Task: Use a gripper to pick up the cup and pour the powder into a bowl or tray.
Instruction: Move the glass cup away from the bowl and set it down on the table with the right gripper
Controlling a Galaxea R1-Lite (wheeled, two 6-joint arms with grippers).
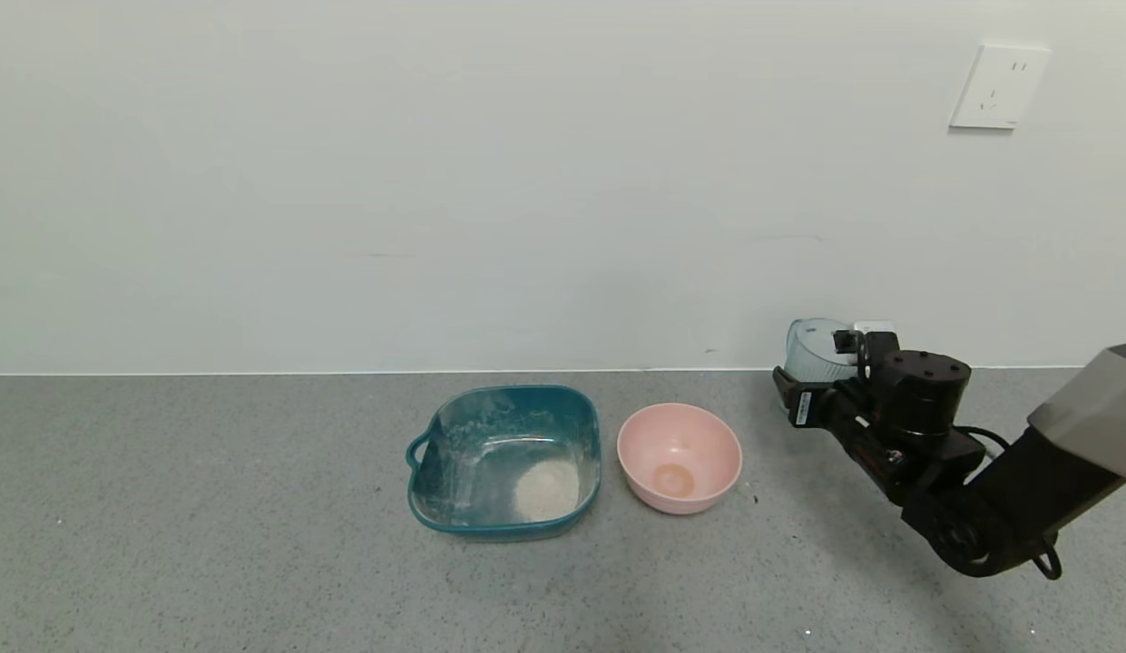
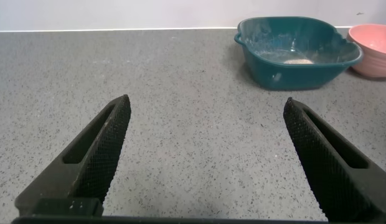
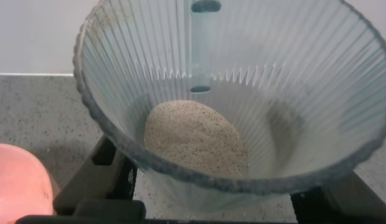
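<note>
My right gripper has the cup to put down. Next, I set it with that gripper on the table (image 1: 788, 433) beside the pink bowl, a little out from the wall.
My right gripper (image 1: 818, 363) is shut on the ribbed pale blue-green cup (image 1: 809, 349) at the back right of the table, close to the wall. In the right wrist view the cup (image 3: 274, 74) fills the frame between the black fingers (image 3: 109, 177) and holds a heap of beige powder (image 3: 196, 137). The dark teal tray (image 1: 504, 399) sits mid-table, well left of the cup, with a pale powder heap (image 1: 546, 490) in its near right corner. My left gripper (image 2: 205, 104) is open and empty above bare table, out of the head view.
A round pink bowl (image 1: 679, 458) with a tan spot stands between the tray and my right gripper. A wall with a socket (image 1: 998, 86) runs along the table's back edge. The left wrist view shows the tray (image 2: 292, 59) and the bowl (image 2: 373, 53) farther off.
</note>
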